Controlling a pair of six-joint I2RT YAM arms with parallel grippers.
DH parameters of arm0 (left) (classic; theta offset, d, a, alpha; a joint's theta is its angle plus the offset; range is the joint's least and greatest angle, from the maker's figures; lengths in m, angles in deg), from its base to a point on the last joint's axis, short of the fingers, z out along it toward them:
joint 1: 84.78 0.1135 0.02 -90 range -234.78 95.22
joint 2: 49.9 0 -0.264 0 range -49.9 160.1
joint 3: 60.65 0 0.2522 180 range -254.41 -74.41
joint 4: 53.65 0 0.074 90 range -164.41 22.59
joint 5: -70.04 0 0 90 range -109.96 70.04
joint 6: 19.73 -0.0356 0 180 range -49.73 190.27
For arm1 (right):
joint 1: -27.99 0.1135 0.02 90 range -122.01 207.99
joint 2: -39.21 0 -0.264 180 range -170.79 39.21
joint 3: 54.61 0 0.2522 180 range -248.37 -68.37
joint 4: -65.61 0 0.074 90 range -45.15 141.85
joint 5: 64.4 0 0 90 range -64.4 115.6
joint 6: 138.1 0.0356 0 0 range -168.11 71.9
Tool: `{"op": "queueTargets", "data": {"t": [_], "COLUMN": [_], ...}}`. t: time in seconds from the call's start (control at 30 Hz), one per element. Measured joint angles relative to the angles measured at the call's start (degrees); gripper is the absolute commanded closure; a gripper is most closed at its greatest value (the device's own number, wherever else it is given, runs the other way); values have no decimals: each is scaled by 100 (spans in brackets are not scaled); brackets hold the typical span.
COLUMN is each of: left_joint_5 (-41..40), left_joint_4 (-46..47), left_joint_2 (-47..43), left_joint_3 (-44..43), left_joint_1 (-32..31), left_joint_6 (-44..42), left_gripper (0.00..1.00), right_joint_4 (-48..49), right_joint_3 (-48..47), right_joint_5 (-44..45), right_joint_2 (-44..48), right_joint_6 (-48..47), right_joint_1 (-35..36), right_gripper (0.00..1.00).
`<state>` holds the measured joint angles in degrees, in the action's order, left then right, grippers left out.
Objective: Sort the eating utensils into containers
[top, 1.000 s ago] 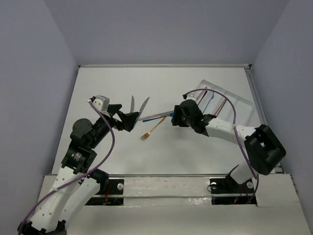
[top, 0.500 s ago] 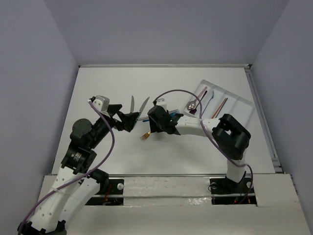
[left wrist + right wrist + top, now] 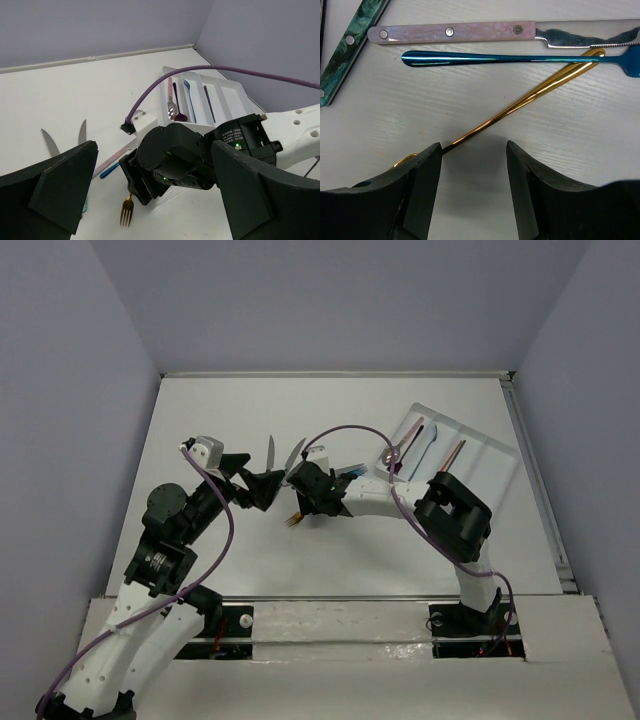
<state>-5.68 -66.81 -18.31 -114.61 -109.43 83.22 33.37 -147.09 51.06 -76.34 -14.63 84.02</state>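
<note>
The gold fork has the thin part of its handle (image 3: 302,513) (image 3: 458,143) close to the fork's teeth. My right gripper grabs the fork there next.
A gold fork (image 3: 520,102) lies slanted on the table, its handle running under my right gripper's left finger (image 3: 420,190). My right gripper (image 3: 473,165) hangs open just over it, with nothing between its fingers. Beyond the fork lie a blue utensil (image 3: 510,59), a pink-handled knife (image 3: 455,32) and a green-handled knife (image 3: 350,45). From above, my right gripper (image 3: 303,505) is beside the fork's tines (image 3: 294,520). My left gripper (image 3: 268,488) stands open and empty just to the left. The white tray (image 3: 490,455) at the back right holds a spoon (image 3: 392,455) and several other pieces.
Two silver knife blades (image 3: 270,452) (image 3: 295,455) point away behind the grippers. The right arm (image 3: 400,498) stretches leftward across the middle of the table. A purple cable (image 3: 350,430) loops above it. Walls close in the table's sides and back.
My right arm has swung left from beside the tray to over the gold fork, close to my left gripper. The left arm has not moved.
</note>
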Motion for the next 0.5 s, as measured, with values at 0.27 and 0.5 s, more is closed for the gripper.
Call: {"op": "queueTargets", "data": {"t": [0.27, 0.5], "left_joint_5": [31, 31], "left_joint_4": [2, 2], "left_joint_2": [-7, -28], "left_joint_3": [0, 0], "left_joint_1": [0, 0], "left_joint_6": [2, 2], "left_gripper": [1, 1], "right_joint_4": [-55, 72], "right_joint_3": [0, 162], "right_joint_5": [63, 50], "right_joint_2": [-4, 68], "right_joint_6": [146, 238], "right_joint_1": [2, 55], "right_gripper": [54, 64]}}
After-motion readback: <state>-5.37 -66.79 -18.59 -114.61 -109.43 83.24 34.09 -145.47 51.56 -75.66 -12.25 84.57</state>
